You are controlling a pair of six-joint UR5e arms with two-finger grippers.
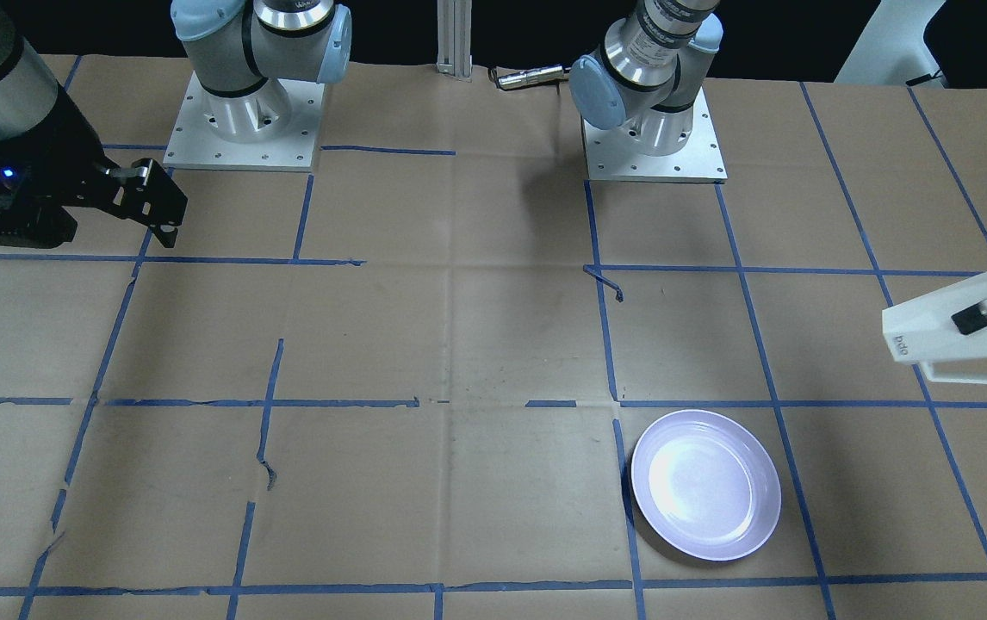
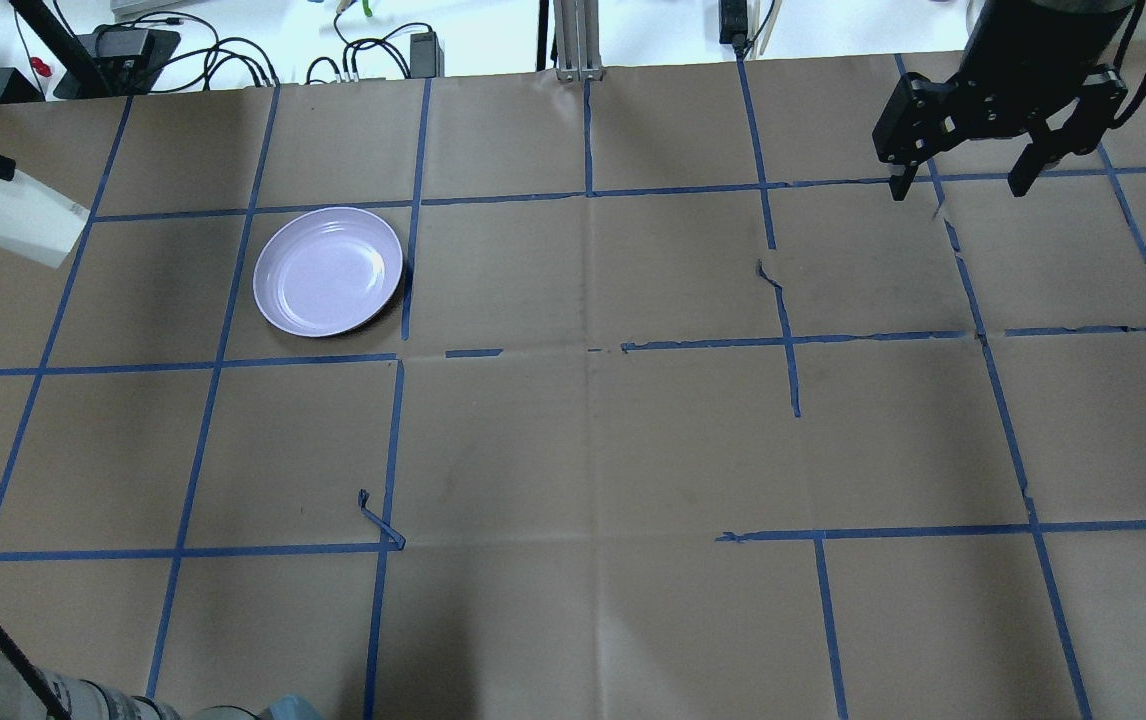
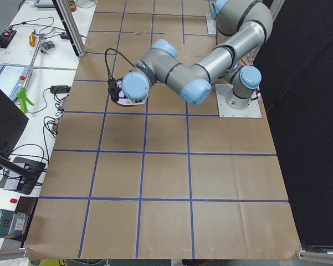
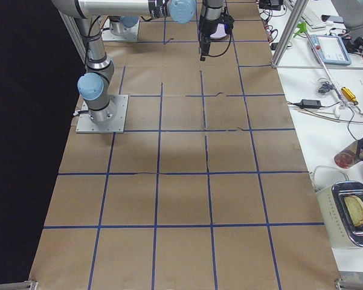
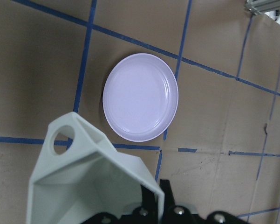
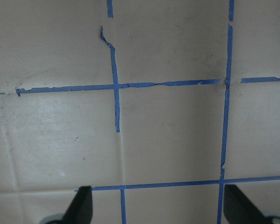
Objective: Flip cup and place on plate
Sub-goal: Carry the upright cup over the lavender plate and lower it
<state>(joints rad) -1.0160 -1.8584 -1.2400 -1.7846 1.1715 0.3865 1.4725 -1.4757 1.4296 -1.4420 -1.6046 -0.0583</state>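
Observation:
My left gripper will let go of the white faceted cup on the middle of the pale lavender plate (image 1: 717, 486) (image 5: 137, 100).
The white faceted cup (image 1: 933, 331) hangs in the air at the table's left side, tilted on its side, handle (image 1: 971, 370) downward. My left gripper (image 1: 980, 314) is shut on its rim end. The cup also shows in the overhead view (image 2: 3, 215) and fills the lower left wrist view (image 5: 88, 182). The pale lavender plate (image 1: 705, 485) lies flat on the table, apart from the cup; it also shows in the overhead view (image 2: 328, 270) and the left wrist view (image 5: 140, 96). My right gripper (image 2: 958, 188) is open and empty, high over the far right of the table.
Brown paper with a grid of blue tape lines (image 2: 588, 350) covers the table. The arm bases (image 1: 244, 120) stand at the robot's edge. Cables and devices (image 2: 133, 50) lie beyond the far edge. The right wrist view shows only bare paper (image 6: 167, 130).

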